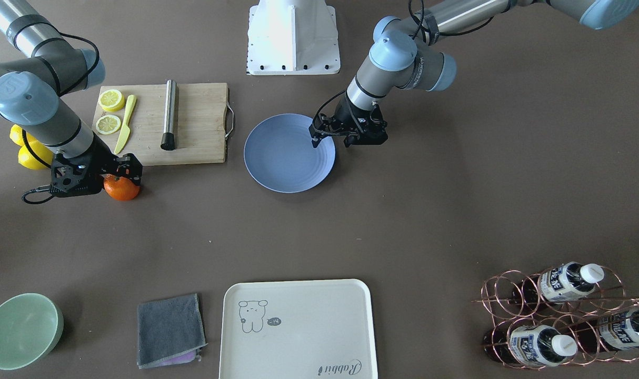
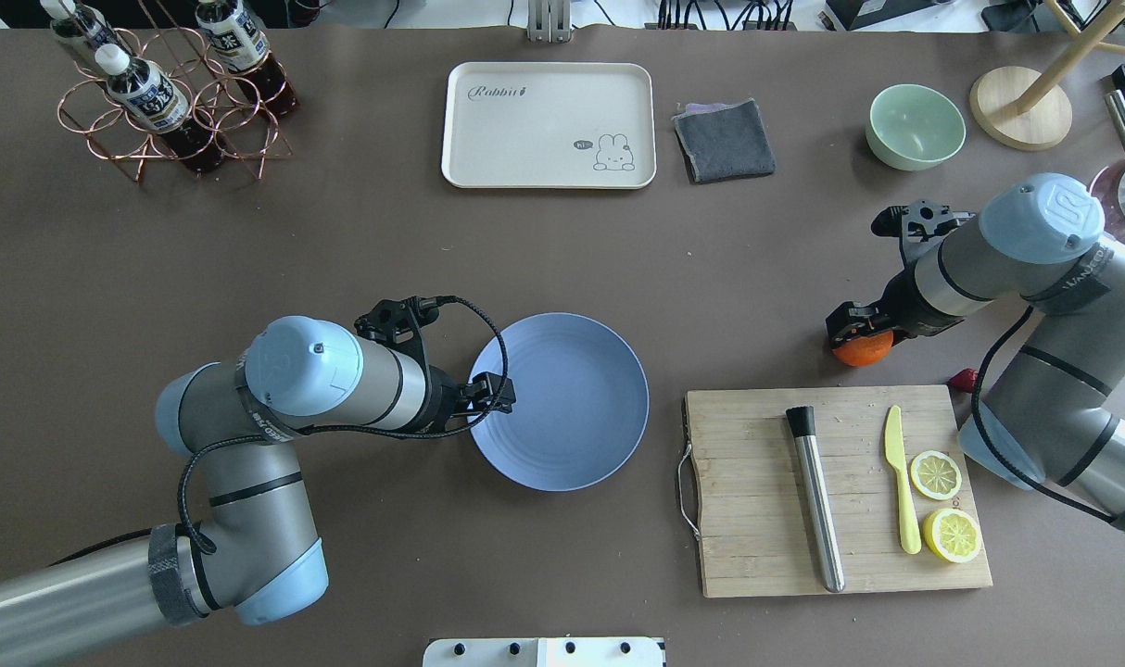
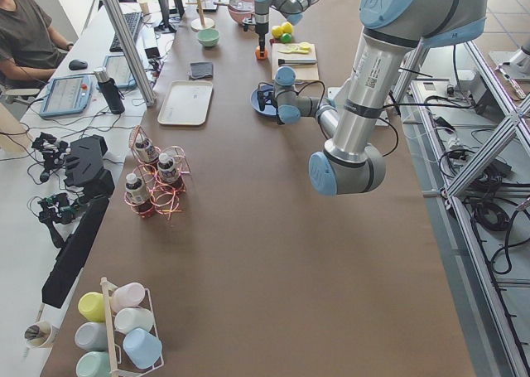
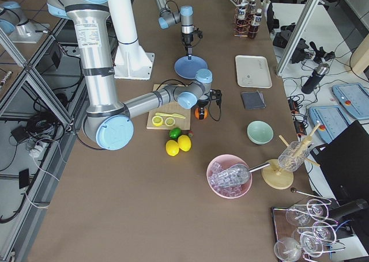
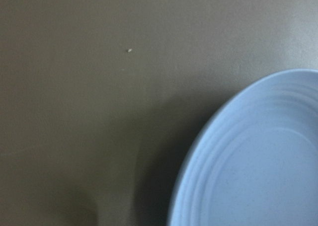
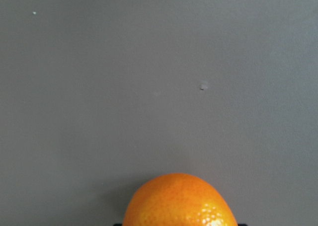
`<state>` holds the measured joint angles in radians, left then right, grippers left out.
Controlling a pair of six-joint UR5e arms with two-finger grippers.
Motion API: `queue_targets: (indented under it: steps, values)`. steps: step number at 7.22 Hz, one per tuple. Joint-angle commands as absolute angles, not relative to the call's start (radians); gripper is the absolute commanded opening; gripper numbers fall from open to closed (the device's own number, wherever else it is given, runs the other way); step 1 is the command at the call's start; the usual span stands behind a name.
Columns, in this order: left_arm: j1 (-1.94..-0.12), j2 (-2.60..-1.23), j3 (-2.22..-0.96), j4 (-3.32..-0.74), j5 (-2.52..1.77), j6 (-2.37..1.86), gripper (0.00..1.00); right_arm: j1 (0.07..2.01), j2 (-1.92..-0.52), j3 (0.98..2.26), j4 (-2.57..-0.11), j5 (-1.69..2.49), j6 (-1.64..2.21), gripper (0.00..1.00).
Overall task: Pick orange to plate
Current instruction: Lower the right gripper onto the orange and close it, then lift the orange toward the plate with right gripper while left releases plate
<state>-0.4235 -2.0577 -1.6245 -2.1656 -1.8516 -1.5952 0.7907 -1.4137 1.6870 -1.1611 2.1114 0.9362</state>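
Observation:
My right gripper needs to release the orange near the periwinkle-blue plate's middle (image 1: 283,146), a little toward the cutting board.
The orange (image 1: 122,190) (image 2: 863,350) is held up above the brown table just off the cutting board's corner. My right gripper (image 1: 123,178) stands straight over it, its fingers down both sides and shut on it. In the right wrist view the orange (image 6: 180,202) fills the bottom centre. The periwinkle-blue plate (image 1: 282,168) sits mid-table with nothing on it. My left gripper (image 1: 332,141) hovers open over its rim, the same plate (image 5: 258,161) showing in the left wrist view.
A cutting board (image 1: 193,142) holds two lemon halves (image 1: 110,111), a yellow knife (image 1: 125,124) and a steel rod (image 1: 169,115). Whole lemons (image 1: 29,152) lie behind my right arm. A cream tray (image 1: 298,329), grey cloth (image 1: 169,329), green bowl (image 1: 19,330) and bottle rack (image 1: 561,316) line the far side.

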Motion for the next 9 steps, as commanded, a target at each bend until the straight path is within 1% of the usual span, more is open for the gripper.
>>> queue_targets:
  steps: [1,2,3,4,5,6,7,8,9]
  values:
    - [-0.423,-2.056,-1.624,-2.166,-1.852,-1.595,0.97,0.801,-1.411,1.700,-1.178,2.132,0.936,0.00]
    - [-0.423,-2.056,-1.624,-2.166,-1.852,-1.595,0.97,0.802,-1.410,1.704,-1.181,2.132,0.936,0.00]
    - [-0.425,-2.054,-1.628,-2.166,-1.852,-1.594,0.97,0.802,-1.370,1.732,-1.225,2.129,0.949,0.00]
    - [-0.437,-2.045,-1.649,-2.164,-1.856,-1.594,0.97,0.778,-1.289,1.799,-1.344,2.119,1.000,0.00]
    - [-0.471,-1.989,-1.701,-2.161,-1.871,-1.588,0.97,0.714,-1.190,1.842,-1.438,2.090,1.122,0.00]
    - [-0.567,-1.929,-1.718,-2.152,-1.991,-1.580,0.97,0.616,-1.098,1.841,-1.460,2.018,1.250,0.00]
    - [-0.659,-1.861,-1.736,-2.155,-2.078,-1.477,0.97,0.518,-1.022,1.818,-1.465,1.950,1.349,0.00]
    - [-0.685,-1.765,-1.776,-2.157,-2.098,-1.380,0.97,0.447,-0.944,1.768,-1.474,1.877,1.414,0.00]
    - [-0.722,-1.722,-1.776,-2.158,-2.114,-1.299,0.97,0.407,-0.881,1.685,-1.467,1.827,1.433,0.00]
